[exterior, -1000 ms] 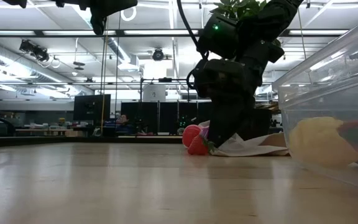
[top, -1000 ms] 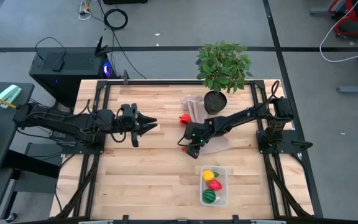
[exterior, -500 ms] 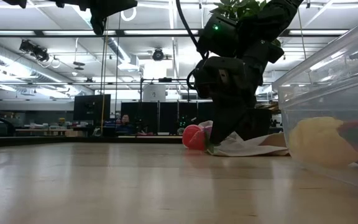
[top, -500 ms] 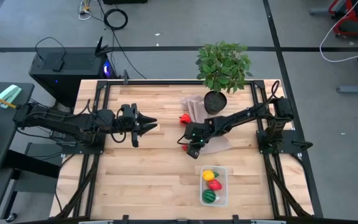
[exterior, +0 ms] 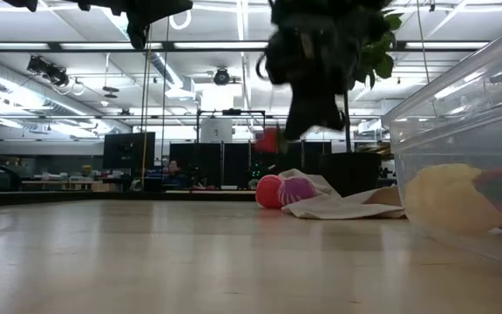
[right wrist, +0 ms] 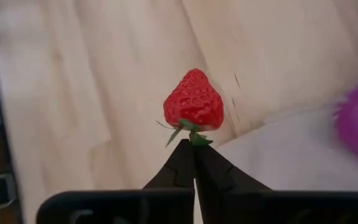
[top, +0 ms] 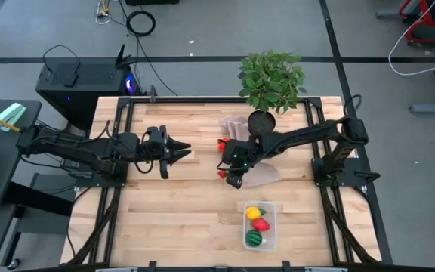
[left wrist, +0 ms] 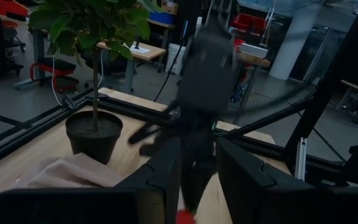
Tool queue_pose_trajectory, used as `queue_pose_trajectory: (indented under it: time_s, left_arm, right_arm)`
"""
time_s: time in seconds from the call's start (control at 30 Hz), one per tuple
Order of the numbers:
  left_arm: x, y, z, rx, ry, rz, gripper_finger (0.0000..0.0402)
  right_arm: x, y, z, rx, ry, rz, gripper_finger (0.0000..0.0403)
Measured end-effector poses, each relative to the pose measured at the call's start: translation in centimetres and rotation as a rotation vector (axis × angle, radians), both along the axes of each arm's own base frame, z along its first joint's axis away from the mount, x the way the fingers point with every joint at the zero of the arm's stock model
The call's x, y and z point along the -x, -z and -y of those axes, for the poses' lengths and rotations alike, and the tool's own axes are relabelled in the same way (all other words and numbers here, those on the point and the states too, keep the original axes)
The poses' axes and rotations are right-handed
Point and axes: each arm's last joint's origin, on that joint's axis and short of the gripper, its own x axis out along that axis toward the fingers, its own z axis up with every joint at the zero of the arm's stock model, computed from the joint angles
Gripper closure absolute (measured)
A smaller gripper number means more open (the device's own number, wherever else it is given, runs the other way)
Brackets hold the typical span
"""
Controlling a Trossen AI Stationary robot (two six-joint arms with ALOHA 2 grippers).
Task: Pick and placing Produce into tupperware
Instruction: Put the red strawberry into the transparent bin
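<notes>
Next, I let go of the strawberry with my right gripper in the tupperware (top: 264, 237), next to the striped green piece, near the red piece. The strawberry hangs well above the table's middle.
My right gripper (right wrist: 193, 144) hangs above the table's middle (top: 226, 175), shut on a red toy strawberry (right wrist: 193, 102). In the low view the strawberry (exterior: 270, 139) is well above the wood. A red round fruit (exterior: 269, 191) and a purple-magenta one (exterior: 296, 190) rest on the table at the edge of the beige cloth (exterior: 347, 205). The clear tupperware (top: 271, 225) sits near the near edge and holds a yellow, a red and a striped green piece. My left gripper (top: 176, 149) waits open over the table's left half. My right gripper pinches the strawberry's green leafy cap (right wrist: 194, 138) between the very tips of its two shut fingers. The fingers come from above. The fruit is lifted clear of the table, and its red body sticks out beyond the fingertips.
A potted leafy plant (top: 270, 83) stands at the far edge, right of centre, with the beige cloth (top: 261, 177) spread in front of its pot. Bare wood lies between the cloth and the tupperware and across the left half. Metal frame rails run along both table sides.
My right gripper has closed and risen from the table by the cloth. The strawberry, which lay on the wood beside the red fruit, is now lifted clear. The red and purple fruits have stayed where they were.
</notes>
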Motion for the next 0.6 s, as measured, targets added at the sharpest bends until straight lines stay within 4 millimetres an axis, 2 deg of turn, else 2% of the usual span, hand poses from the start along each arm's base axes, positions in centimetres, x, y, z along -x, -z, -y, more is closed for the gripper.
queue_pose_trajectory:
  time_s: [0.17,0.33,0.5,0.6]
  left_arm:
    - [0.0,0.0,0.0,0.000,0.000,0.001,0.0294]
    - [0.0,0.0,0.0,0.000,0.000,0.001,0.0294]
    - [0.0,0.0,0.0,-0.001,-0.003,0.002,0.0294]
    - [0.0,0.0,0.0,-0.001,-0.003,0.002,0.0294]
  right_arm:
    - [0.0,-5.6,-1.2,0.019,-0.066,0.029,0.0401]
    - [0.7,-10.0,-4.1,0.003,-0.126,0.051,0.0402]
    - [1.8,-12.5,-8.0,-0.059,-0.173,0.055,0.0402]
    - [2.5,-13.1,-10.5,-0.126,-0.195,0.040,0.0402]
